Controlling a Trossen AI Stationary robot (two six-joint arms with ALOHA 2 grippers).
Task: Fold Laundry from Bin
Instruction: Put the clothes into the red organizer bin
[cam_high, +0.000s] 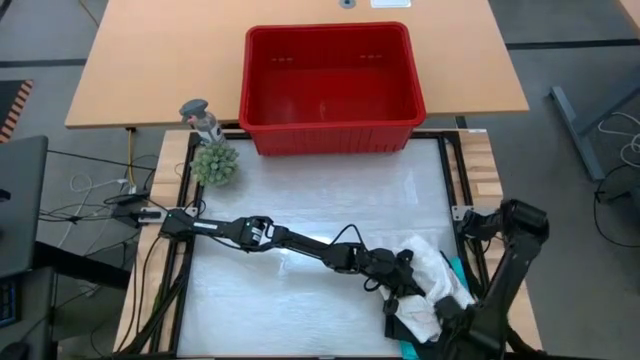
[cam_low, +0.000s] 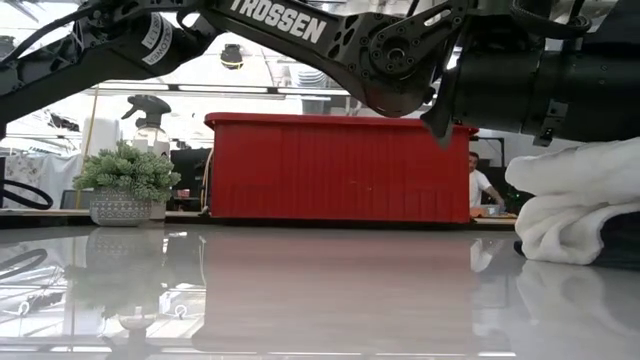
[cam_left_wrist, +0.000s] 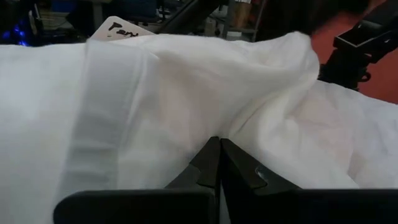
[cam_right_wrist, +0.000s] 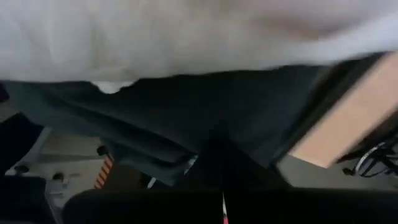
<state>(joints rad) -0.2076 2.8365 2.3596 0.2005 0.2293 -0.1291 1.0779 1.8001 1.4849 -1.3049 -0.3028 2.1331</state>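
The robot's left gripper needs to release the laundry pile on the bare white tabletop (cam_high: 356, 210), near the red bin's near side.
A pile of laundry lies at the table's near right corner. A white cloth (cam_high: 432, 275) is on top, over a black garment (cam_high: 400, 322) and a teal one (cam_high: 457, 265). My left gripper (cam_high: 408, 285) reaches level across the table from the left and is shut at the white cloth's left side. My right gripper (cam_high: 445, 320) points steeply down over the pile's near edge, shut, with its tips hidden under its own arm. The red bin (cam_high: 330, 135) stands at the far edge; no laundry shows inside it. My left gripper (cam_left_wrist: 219, 146) meets the white cloth at a crease (cam_left_wrist: 239, 127), coming almost level from the table's left. Folds run away from the shut fingertips. The cloth lies heaped on the pile and rises slack beyond the fingers. Whether my right gripper touches the laundry, I cannot tell.
A potted plant (cam_high: 215, 165) and a spray bottle (cam_high: 200, 115) stand at the far left by the bin. The white tabletop (cam_high: 300, 200) lies bare between bin and pile. The pile sits near the table's right wooden edge (cam_right_wrist: 336, 124). A person (cam_low: 482, 185) sits beyond the table.
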